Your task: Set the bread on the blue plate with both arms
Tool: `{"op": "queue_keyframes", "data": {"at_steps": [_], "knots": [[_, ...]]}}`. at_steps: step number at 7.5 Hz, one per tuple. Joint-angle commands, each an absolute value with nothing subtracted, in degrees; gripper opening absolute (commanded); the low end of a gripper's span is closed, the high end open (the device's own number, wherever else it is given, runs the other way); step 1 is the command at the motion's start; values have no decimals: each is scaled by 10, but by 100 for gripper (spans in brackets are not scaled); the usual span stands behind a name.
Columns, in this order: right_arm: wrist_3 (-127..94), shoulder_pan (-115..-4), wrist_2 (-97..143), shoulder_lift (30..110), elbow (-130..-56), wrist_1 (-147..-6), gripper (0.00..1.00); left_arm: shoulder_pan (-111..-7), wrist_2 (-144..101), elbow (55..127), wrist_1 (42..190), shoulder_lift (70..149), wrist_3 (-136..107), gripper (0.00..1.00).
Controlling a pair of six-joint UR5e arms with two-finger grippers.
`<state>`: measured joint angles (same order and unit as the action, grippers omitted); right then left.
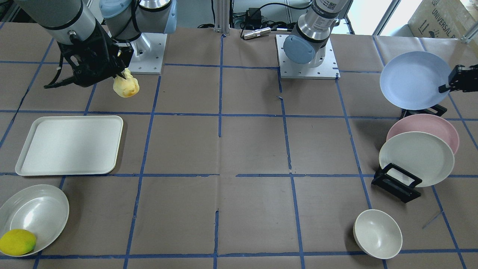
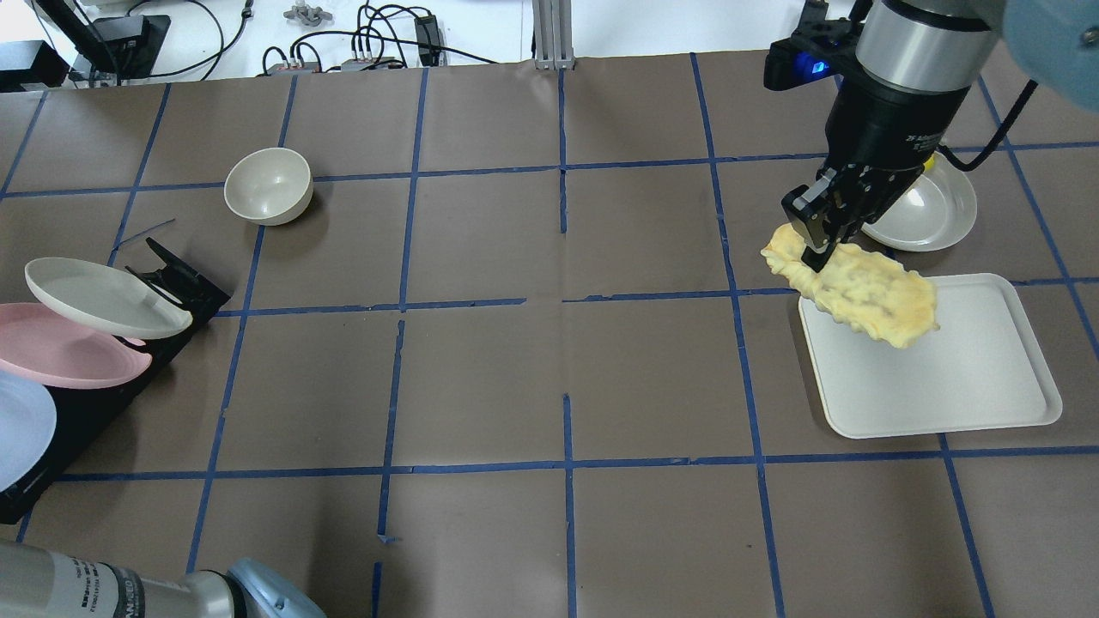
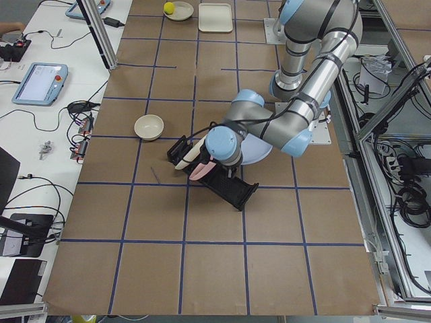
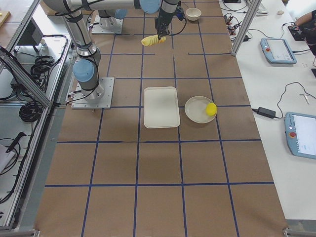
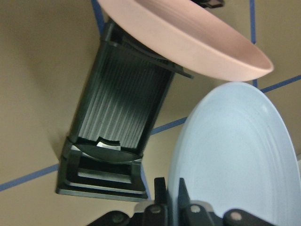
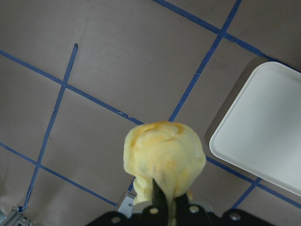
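Observation:
The bread, now in the air beside the white tray, will be let go by my right gripper on the blue plate, at the mid-table gap in the blue tape [image 1: 217, 183].
My right gripper [image 2: 814, 256] is shut on one end of the pale-yellow bread [image 2: 867, 296] and holds it in the air by the far-left corner of the white tray [image 2: 944, 369] in the top view. The bread hangs below the gripper in the front view [image 1: 126, 86] and in the right wrist view [image 6: 162, 155]. My left gripper [image 1: 448, 85] is shut on the rim of the blue plate [image 1: 412, 80], which stands tilted just above the black plate rack [image 1: 396, 183]. In the left wrist view the blue plate [image 5: 235, 155] is pinched at its edge beside an empty rack slot.
A pink plate [image 1: 425, 127] and a cream plate [image 1: 416, 158] lean in the rack. A cream bowl [image 1: 377, 233] stands near it. A shallow white dish [image 1: 37, 213] holds a lemon [image 1: 16, 242] beyond the tray.

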<state>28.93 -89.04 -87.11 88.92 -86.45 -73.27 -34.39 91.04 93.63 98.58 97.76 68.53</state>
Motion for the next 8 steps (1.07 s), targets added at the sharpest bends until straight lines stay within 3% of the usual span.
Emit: {"op": "queue_keyframes", "data": {"at_steps": [1,4,8], "knots": [[289,-890,-871,889,-866,-733,12,-415,876,1005,983,890,609,9],[291,-889,-871,888,-860,-734,12,-628,814,1006,897,927,380,9],[291,-891,-868,890,-867,-735,12,-800,682,998,837,1017,148,9]]}}
